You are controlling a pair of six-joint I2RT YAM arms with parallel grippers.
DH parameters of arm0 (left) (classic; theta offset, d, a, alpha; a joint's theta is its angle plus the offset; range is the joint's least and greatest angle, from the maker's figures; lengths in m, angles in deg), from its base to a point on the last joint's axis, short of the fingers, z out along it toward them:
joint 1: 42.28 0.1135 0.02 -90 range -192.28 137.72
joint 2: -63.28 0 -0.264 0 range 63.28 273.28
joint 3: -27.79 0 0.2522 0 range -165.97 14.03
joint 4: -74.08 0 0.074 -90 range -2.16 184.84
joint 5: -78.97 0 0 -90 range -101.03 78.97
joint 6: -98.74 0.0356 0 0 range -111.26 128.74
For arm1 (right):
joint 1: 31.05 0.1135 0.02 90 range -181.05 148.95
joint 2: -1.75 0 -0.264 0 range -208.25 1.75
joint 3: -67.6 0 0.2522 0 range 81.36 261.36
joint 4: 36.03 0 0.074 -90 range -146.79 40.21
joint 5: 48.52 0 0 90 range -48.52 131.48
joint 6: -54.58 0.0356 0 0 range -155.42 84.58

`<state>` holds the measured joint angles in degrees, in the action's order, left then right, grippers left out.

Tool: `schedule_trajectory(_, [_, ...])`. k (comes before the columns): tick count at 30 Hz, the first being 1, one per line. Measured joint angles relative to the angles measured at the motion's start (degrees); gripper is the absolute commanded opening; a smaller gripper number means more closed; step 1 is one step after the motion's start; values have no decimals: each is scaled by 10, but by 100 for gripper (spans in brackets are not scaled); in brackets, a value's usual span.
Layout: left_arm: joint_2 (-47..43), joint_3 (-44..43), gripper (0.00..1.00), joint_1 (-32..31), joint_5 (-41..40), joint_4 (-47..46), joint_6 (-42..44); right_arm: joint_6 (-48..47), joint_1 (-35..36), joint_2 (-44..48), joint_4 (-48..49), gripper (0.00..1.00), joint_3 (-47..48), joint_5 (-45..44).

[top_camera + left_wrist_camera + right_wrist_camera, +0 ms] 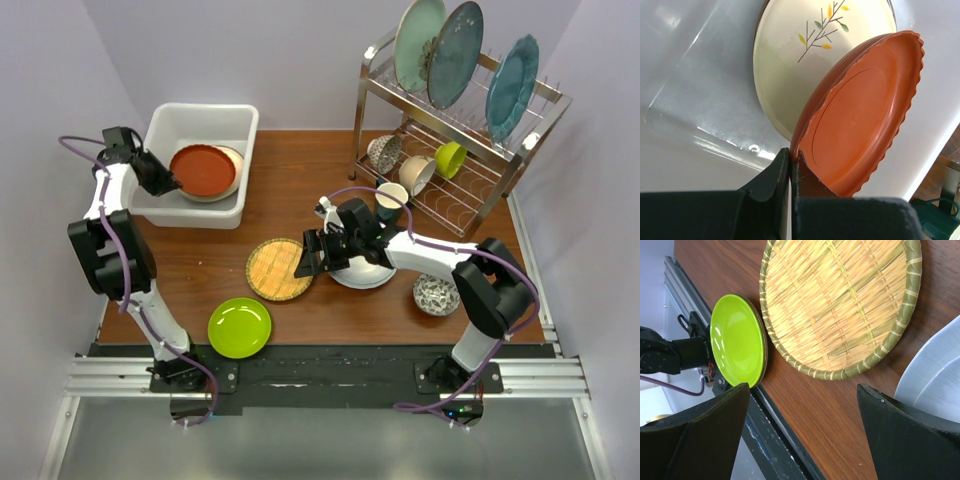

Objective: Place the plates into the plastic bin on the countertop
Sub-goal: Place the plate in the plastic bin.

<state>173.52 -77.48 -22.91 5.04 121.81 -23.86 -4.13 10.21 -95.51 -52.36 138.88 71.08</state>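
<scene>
The red-brown plate will go down from my left gripper on top of the cream plate (214,172) (846,64) in the white plastic bin.
The white plastic bin (196,118) stands at the back left of the countertop (300,185). In it a cream plate (790,65) with a twig pattern lies flat. My left gripper (790,156) is shut on the rim of the red-brown plate (865,115) and holds it tilted over the cream plate; the gripper also shows in the top view (172,182). My right gripper (803,386) is open and empty, low over the wood between the woven yellow plate (277,269) and a white plate (365,275). The lime green plate (240,327) lies at the front edge. The grey plate is in view beside the woven yellow plate.
A steel wire rack (365,95) at the back right holds large teal plates (455,55), small bowls (384,153) and a lime cup (450,158). A dark mug (391,200) stands in front of it. A patterned bowl (436,294) sits at the front right.
</scene>
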Motion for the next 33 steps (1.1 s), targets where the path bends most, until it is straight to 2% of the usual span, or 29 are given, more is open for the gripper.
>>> schedule_trajectory(21, [50,-24,3,-2,2,-15,-18,-5,0,-11,-5,91,3,2])
schedule_trajectory(32, [83,-58,17,-12,10,-22,-32,-5,0,-11,-6,91,4,2])
schedule_trajectory(33, [84,-58,22,-12,12,-22,-33,-5,0,-11,-6,91,4,2])
